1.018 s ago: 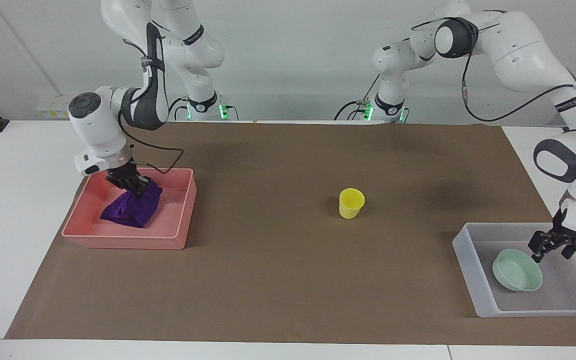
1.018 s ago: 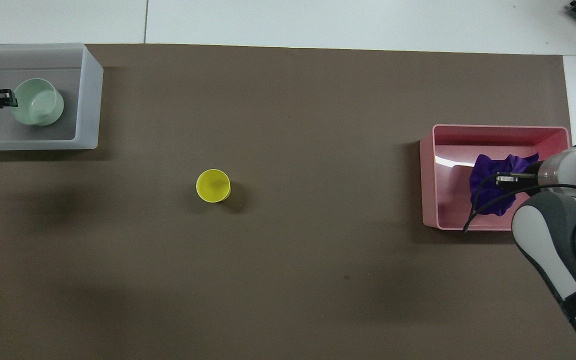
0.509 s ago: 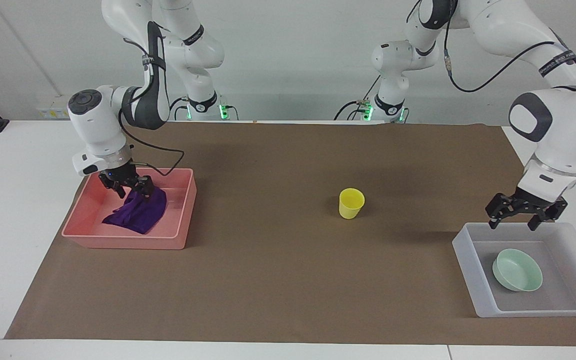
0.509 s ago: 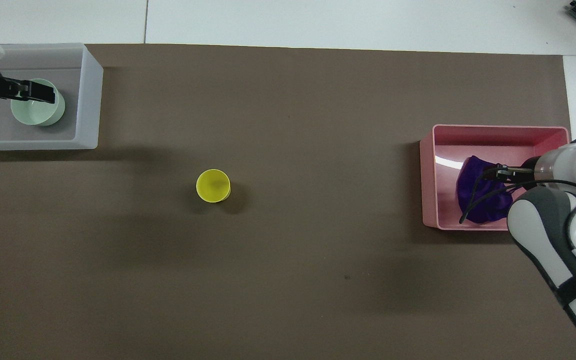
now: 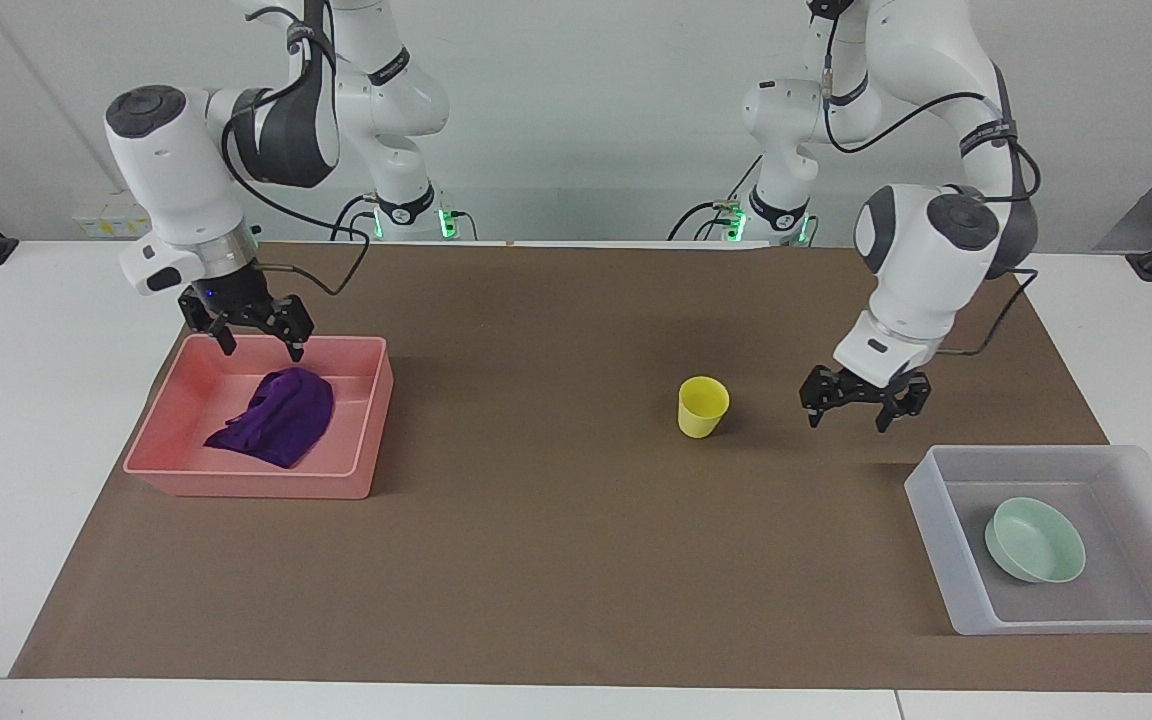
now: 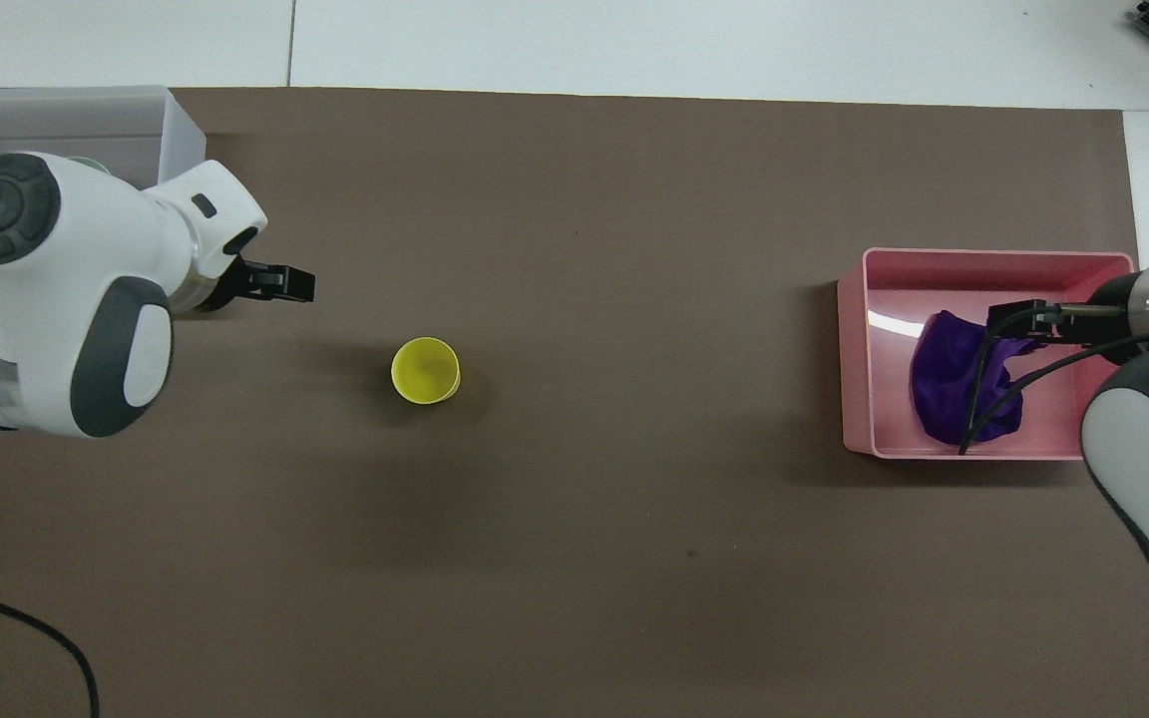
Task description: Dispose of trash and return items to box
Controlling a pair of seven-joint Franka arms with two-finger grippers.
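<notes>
The robot's left gripper will next go to the yellow cup's rim (image 6: 399, 370) on the cup's side nearer the translucent box and close there.
The purple rag (image 5: 276, 415) lies crumpled in the pink tray (image 5: 246, 485); it also shows in the overhead view (image 6: 946, 384). My right gripper (image 5: 263, 350) is open and empty, raised above the rag. The yellow cup (image 5: 702, 405) stands upright on the brown mat (image 6: 425, 370). My left gripper (image 5: 847, 420) (image 6: 300, 284) is open and empty, low over the mat between cup and box. The mint-green bowl (image 5: 1034, 540) sits in the translucent box (image 5: 936, 520).
The pink tray (image 6: 993, 255) sits at the right arm's end of the brown mat (image 5: 556, 560). The box (image 6: 86, 105) sits at the left arm's end; in the overhead view the left arm covers most of it and the bowl.
My left gripper has lifted out of the box, leaving the bowl there, and moved toward the cup. My right gripper has let go of the rag and risen above the tray.
</notes>
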